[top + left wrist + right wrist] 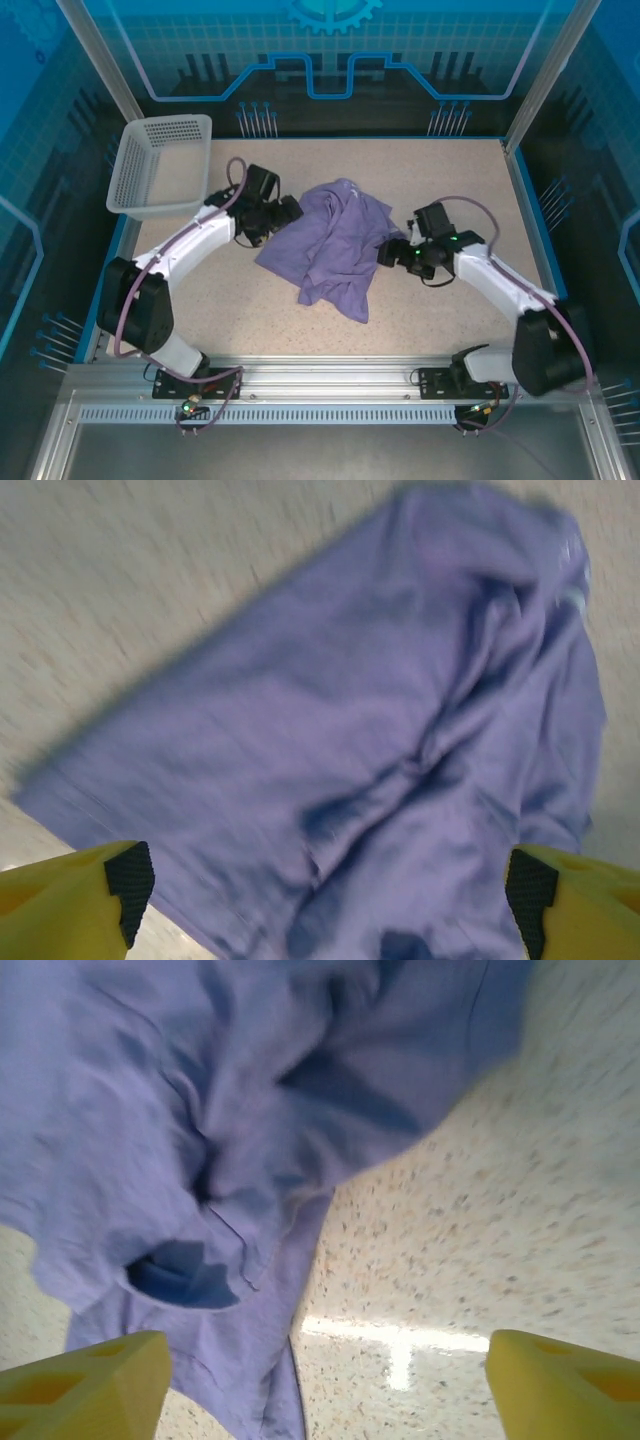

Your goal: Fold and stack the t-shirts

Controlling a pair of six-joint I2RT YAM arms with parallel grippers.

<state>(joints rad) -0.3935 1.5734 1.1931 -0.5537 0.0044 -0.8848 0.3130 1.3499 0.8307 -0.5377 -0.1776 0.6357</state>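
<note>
My left gripper should pinch the t-shirt's loose edge there (325,265) and lift it with my right gripper, because the t-shirt is too bunched through its middle to fold.
A lavender-purple t-shirt (335,245) lies crumpled in a heap on the middle of the speckled table. My left gripper (288,213) hovers at its left edge, open, with nothing between the fingers. In the left wrist view the shirt (380,750) spreads below the wide yellow fingers (75,900). My right gripper (392,252) sits at the shirt's right edge, also open. From the right wrist the shirt (200,1130) lies left of centre with bare table under the gap, and the yellow fingers (80,1385) stand far apart.
A pale mesh basket (160,168) stands at the table's back left corner. Blue rails (525,200) border the table. Bare tabletop (450,170) lies behind and to the right of the shirt, and also in front of it.
</note>
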